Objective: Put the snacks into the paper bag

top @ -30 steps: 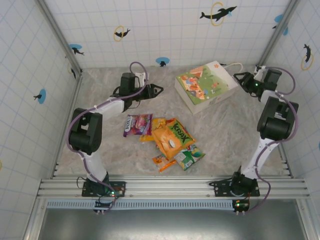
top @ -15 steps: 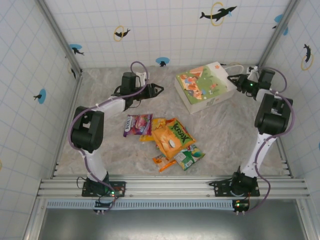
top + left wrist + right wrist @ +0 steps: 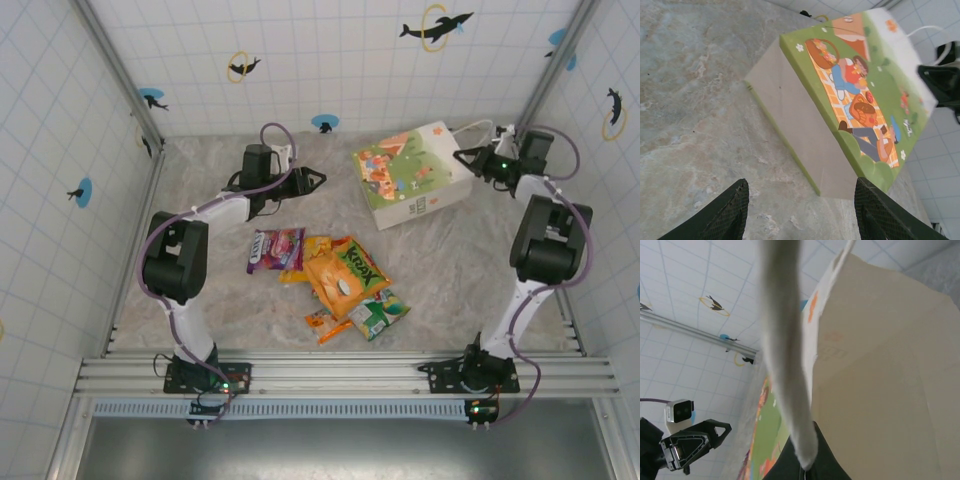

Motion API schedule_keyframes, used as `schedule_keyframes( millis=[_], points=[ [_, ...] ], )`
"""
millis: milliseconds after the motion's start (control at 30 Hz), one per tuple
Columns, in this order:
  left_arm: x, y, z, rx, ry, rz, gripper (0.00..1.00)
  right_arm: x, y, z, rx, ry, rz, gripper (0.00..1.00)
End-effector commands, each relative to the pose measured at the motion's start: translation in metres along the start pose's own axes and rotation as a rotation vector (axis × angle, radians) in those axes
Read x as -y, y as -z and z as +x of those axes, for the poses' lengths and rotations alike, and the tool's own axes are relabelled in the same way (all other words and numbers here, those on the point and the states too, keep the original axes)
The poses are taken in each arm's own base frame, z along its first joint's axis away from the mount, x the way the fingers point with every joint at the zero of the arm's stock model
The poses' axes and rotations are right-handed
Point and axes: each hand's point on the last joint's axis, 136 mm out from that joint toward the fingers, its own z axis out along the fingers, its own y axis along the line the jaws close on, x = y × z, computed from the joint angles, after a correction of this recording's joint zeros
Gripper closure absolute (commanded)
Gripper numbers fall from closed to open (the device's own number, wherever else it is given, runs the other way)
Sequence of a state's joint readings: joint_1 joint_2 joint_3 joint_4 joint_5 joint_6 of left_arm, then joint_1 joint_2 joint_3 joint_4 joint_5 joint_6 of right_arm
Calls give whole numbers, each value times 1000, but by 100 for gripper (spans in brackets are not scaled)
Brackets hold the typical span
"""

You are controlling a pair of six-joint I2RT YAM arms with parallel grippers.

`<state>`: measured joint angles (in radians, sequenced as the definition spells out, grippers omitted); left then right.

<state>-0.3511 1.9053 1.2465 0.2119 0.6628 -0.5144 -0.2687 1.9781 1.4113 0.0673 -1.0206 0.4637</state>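
The paper bag will stand between the large orange packet and the tiled side [image 3: 438,220] when my right gripper puts it there.
The paper bag [image 3: 410,172] lies on its side at the back right, its picnic picture facing up. My right gripper [image 3: 467,158] is at the bag's open end, shut on a white string handle [image 3: 785,355] that runs up from the jaws beside the bag [image 3: 880,365]. My left gripper [image 3: 318,181] stands open and holds nothing, just left of the bag's bottom [image 3: 840,100], with bare table between its fingers [image 3: 735,210]. The snacks lie in a heap at mid-table: a purple packet [image 3: 275,249], a large orange one [image 3: 345,278], a green-and-white one [image 3: 378,313] and a small orange one [image 3: 326,325].
Tiled walls with metal corner posts [image 3: 120,70] close in the marble table [image 3: 200,300] on three sides. A metal rail [image 3: 340,372] runs along the near edge by both arm bases. Open table lies left of the snacks and between the heap and the bag.
My right gripper has closed on the bag's string handle and drawn it slightly right. The bag's open end shifted a little. The left arm has not moved.
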Motion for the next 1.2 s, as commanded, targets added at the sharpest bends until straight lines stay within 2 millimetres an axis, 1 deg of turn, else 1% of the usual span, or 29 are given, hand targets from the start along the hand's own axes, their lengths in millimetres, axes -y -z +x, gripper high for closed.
schedule_keyframes(
  millis=[0, 67, 200, 300, 400, 467, 567, 633, 767, 900, 933, 967, 1033, 1167],
  points=[
    [8, 13, -14, 31, -62, -20, 42, -43, 21, -11, 3, 153, 101, 100],
    [8, 19, -13, 34, -77, -50, 42, -55, 30, -11, -13, 209, 194, 100],
    [7, 31, -7, 31, -107, -99, 42, -70, 50, -13, -41, 335, 416, 100],
    [4, 40, 0, 29, -111, -136, 43, -84, 60, -6, -70, 429, 574, 100],
    [2, 49, 8, 28, -107, -160, 43, -98, 61, 11, -110, 528, 710, 100],
    [1, 54, 14, 21, -102, -176, 43, -104, 59, 28, -144, 580, 774, 100],
    [3, 60, 20, 18, -98, -181, 43, -117, 54, 51, -159, 620, 794, 100],
    [3, 64, 24, 16, -91, -184, 43, -127, 49, 65, -151, 623, 771, 100],
    [6, 73, 28, 30, -89, -196, 43, -140, 40, 90, -145, 672, 805, 100],
    [12, 80, 33, 34, -76, -186, 43, -150, 38, 110, -118, 702, 828, 100],
    [17, 82, 32, 37, -73, -172, 43, -155, 38, 114, -113, 712, 830, 100],
    [15, 83, 41, 23, -51, -168, 43, -159, 37, 118, -111, 718, 824, 100],
    [20, 86, 49, 14, -7, -139, 43, -167, 33, 127, -118, 724, 794, 100],
    [29, 90, 73, -34, 108, -78, 43, -172, 32, 137, -116, 714, 759, 100]
  ],
)
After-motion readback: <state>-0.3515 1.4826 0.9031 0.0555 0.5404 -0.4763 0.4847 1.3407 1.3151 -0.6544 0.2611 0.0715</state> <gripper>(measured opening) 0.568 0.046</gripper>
